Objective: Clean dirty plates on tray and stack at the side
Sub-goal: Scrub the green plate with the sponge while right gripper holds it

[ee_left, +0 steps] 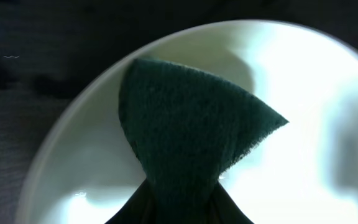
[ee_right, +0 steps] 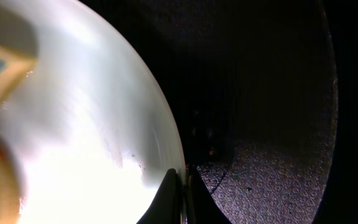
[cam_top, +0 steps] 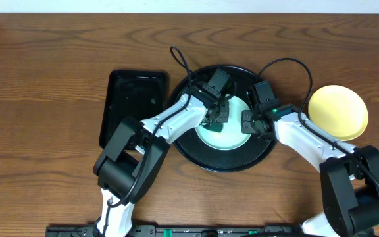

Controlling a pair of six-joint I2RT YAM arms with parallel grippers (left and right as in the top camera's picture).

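The robot's left gripper will release the dark green scouring pad in the front half of the rectangular black tray [cam_top: 138, 124].
A pale mint-blue plate [cam_top: 227, 136] lies inside the round black tray [cam_top: 196, 155]. My left gripper [cam_top: 216, 118] is over the plate's middle, shut on a dark green scouring pad [ee_left: 185, 124] whose flat face rests on the plate [ee_left: 303, 93]. My right gripper [cam_top: 247, 123] is at the plate's right edge, with its jaws shut on the rim [ee_right: 166, 149], one finger inside and one outside. The plate's surface [ee_right: 73, 124] looks pale and glossy, and no smear is visible. A yellow plate [cam_top: 337, 112] sits on the table right of the tray.
A smaller rectangular black tray [cam_top: 133, 105] lies just left of the round one. The round tray's speckled floor [ee_right: 272, 155] shows beside the plate. Both arms reach in from the front edge, and cables loop above the tray.
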